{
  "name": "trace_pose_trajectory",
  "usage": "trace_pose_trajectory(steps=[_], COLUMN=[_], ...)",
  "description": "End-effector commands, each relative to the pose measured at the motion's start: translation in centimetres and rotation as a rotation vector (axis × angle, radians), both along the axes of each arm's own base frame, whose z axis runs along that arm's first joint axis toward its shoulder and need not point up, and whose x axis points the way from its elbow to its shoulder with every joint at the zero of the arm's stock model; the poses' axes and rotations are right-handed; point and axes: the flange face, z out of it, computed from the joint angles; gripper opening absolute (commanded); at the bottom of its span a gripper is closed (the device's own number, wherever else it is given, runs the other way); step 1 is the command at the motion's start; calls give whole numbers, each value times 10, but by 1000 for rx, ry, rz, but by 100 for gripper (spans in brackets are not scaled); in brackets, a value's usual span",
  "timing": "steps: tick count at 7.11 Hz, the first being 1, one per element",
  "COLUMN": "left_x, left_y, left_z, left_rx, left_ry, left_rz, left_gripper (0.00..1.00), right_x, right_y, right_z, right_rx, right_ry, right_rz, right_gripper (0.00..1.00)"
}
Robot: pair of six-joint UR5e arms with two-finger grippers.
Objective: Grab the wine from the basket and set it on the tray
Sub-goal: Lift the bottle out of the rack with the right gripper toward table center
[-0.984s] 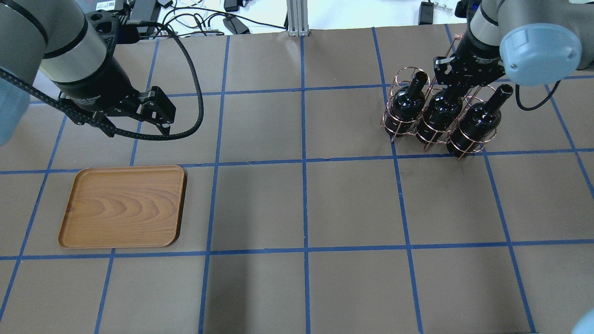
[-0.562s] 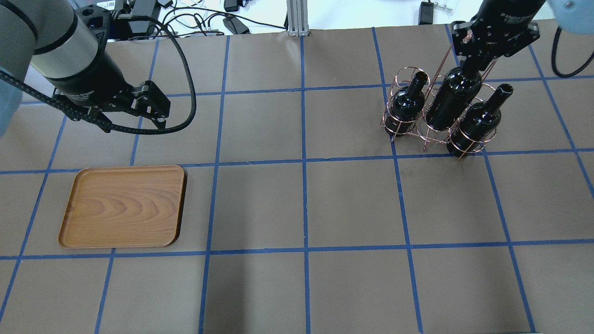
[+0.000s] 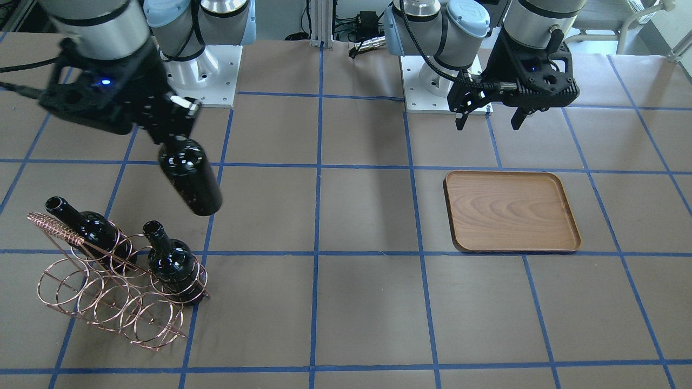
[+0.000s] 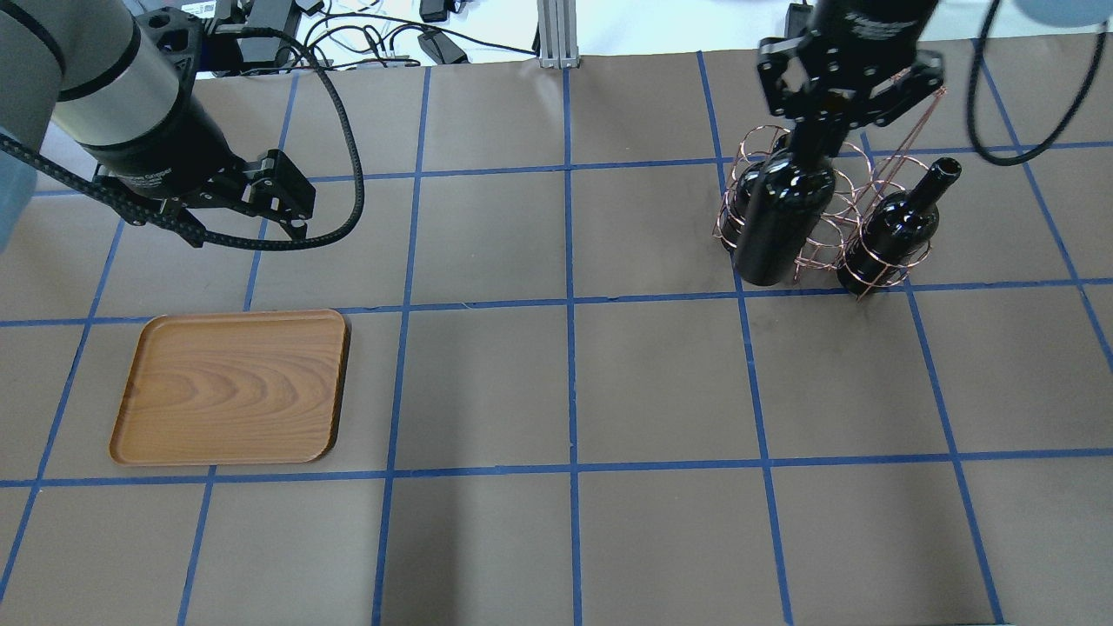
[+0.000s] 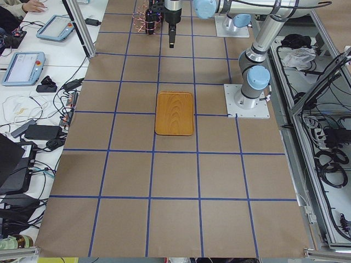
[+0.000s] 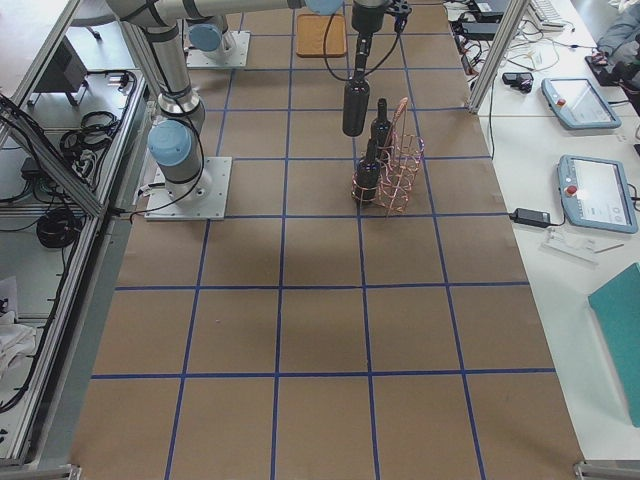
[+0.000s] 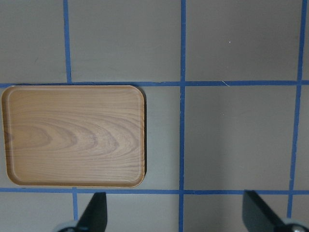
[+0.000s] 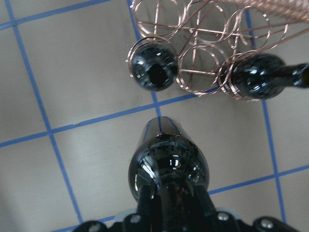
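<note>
Next, I let go of the black wine bottle with my right gripper on the bare blue-taped square (image 3: pixel 363 223) (image 8: pixel 9 173) beside the wooden tray.
My right gripper (image 4: pixel 817 130) is shut on the neck of a black wine bottle (image 4: pixel 783 228) and holds it in the air, clear of the copper wire basket (image 4: pixel 872 178). From the front the gripper (image 3: pixel 174 134) hangs the bottle (image 3: pixel 190 181) tilted, behind the basket (image 3: pixel 108 294). Two more bottles (image 3: pixel 89 231) (image 3: pixel 173 266) stand in the basket's rings. In the right wrist view the held bottle (image 8: pixel 169 162) is above bare table beside the basket (image 8: pixel 203 53). The wooden tray (image 4: pixel 230 387) lies empty. My left gripper (image 4: pixel 287 213) is open and empty, hovering behind the tray (image 7: pixel 72 135).
The table is brown paper with a blue tape grid (image 4: pixel 569 300). Cables and power bricks (image 4: pixel 383 39) lie along the far edge. Both robot bases (image 3: pixel 208 70) stand at the near edge. Tablets (image 6: pixel 575 100) lie on a side bench.
My right gripper has lifted the middle bottle up out of the basket and carried it left, toward the table's middle. My left gripper has shifted slightly back and stays open.
</note>
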Motion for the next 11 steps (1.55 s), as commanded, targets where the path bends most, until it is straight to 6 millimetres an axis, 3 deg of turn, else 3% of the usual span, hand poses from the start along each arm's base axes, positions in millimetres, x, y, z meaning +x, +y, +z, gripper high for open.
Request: trace_pose_trajectory(steps=[1, 3, 4, 5, 7, 8, 9, 10, 11], left_x=[4, 26, 27, 29, 35, 35, 35, 34, 33], left_y=[-1, -5, -5, -7, -8, -8, -8, -7, -4], left_z=[3, 6, 6, 9, 8, 8, 8, 2, 1], left_rx=[-6, -13, -16, -36, -35, -35, -34, -16, 2], left_ry=[0, 3, 1, -5, -4, -4, -5, 1, 4], left_rz=[9, 57, 59, 61, 75, 76, 76, 75, 81], left_gripper=[100, 100, 100, 100, 100, 100, 100, 100, 100], right_x=[135, 209, 233, 256, 269, 270, 270, 270, 261], right_y=[27, 36, 44, 51, 62, 62, 63, 62, 51], right_z=[-42, -81, -97, -114, -138, -142, -142, -144, -132], right_rx=[-18, -64, -60, -79, -82, -76, -72, -65, -70], right_ry=[-15, -38, -38, -54, -40, -37, -42, -46, -81], right_rz=[-63, -101, -117, -143, -146, -154, -158, -146, -118], right_gripper=[20, 19, 18, 19, 20, 38, 99, 100, 100])
